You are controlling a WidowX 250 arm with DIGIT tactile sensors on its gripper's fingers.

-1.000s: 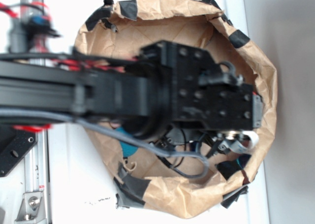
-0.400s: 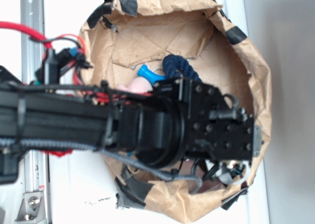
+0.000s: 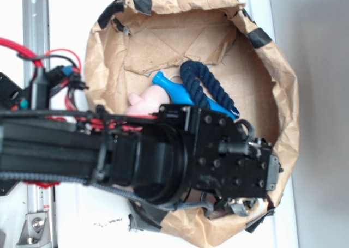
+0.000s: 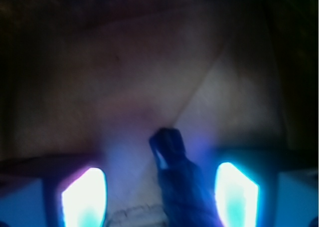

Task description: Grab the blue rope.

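Observation:
Only the tip of the blue rope sticks out past my open fingers. Next, my gripper moves back along it and closes on the twisted part of the rope (image 4: 189,209) behind its tip.
In the exterior view the blue rope (image 3: 197,84), a thick dark navy twisted cord, lies bent inside the brown paper bag (image 3: 272,68), and its lower stretch runs under my arm. In the blurred wrist view a dark blue cord-like end (image 4: 174,177) with a small shiny patch lies on the paper floor between my two glowing fingers (image 4: 83,197). It touches neither finger. My gripper (image 4: 159,199) is open and holds nothing. From outside, the black wrist block (image 3: 234,161) hides the fingers.
A bright blue plastic pin (image 3: 173,88) lies beside the rope, touching a pink soft object (image 3: 146,101). The bag's crumpled walls ring the workspace, patched with black tape (image 3: 260,38). My arm (image 3: 82,155) crosses from the left over the bag's lower half.
My arm has swept toward the bottom of the exterior view, uncovering the rope, the blue pin and the pink object. None of those objects has shifted.

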